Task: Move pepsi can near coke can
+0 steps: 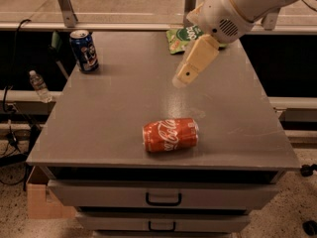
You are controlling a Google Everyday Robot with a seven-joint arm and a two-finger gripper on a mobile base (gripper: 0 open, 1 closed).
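Observation:
I should next close my gripper at the pepsi can's middle (pixel 85 52), to move it near the coke can.
The pepsi can (pixel 84 51) stands upright at the far left corner of the grey table (pixel 109 118). The coke can (pixel 171 134) lies on its side near the front edge, a little right of centre. My gripper (pixel 185 76) hangs above the middle of the table, pointing down and left. It is behind the coke can and well to the right of the pepsi can. It holds nothing that I can see.
A green snack bag (pixel 179 37) lies at the table's back edge, partly hidden by my arm. Drawers with dark handles (pixel 163 200) sit under the tabletop. A water bottle (pixel 38 86) and cables are at the left, and a cardboard box (pixel 42 202) is on the floor.

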